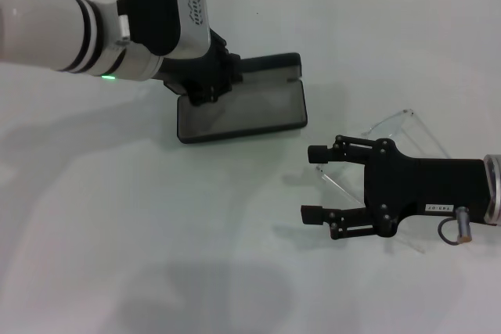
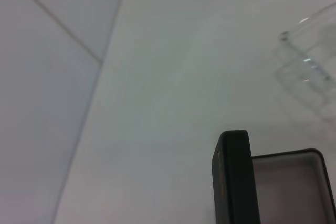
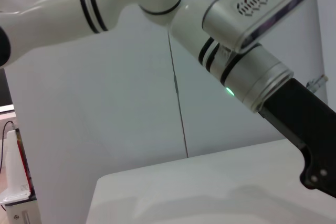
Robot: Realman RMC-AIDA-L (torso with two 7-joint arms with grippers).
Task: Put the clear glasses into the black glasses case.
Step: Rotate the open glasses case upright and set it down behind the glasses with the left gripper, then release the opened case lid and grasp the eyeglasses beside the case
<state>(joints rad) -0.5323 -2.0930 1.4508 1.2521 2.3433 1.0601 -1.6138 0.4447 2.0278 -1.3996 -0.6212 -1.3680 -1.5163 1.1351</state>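
The bridge (image 1: 363, 136) of the clear glasses, between the two lenses, is the next place my right gripper should go to and close on.
The black glasses case (image 1: 250, 111) lies open at the table's middle back, its lid (image 1: 270, 64) standing up along the far side and its grey inside bare. My left gripper (image 1: 205, 87) sits low at the case's left end, against the lid corner. In the left wrist view the lid edge (image 2: 233, 182) and the grey lining (image 2: 291, 187) show close up. The clear glasses (image 1: 403, 124) rest on the table to the case's right. My right gripper (image 1: 315, 184) hovers open over them, with one thin clear arm (image 1: 337, 181) showing between its fingers. The clear glasses (image 2: 310, 66) also show in the left wrist view.
The white table (image 1: 156, 256) runs wide to the front and left. A wall seam (image 3: 178, 93) runs behind the table's far edge. My left arm (image 3: 247, 77) crosses the right wrist view above the table.
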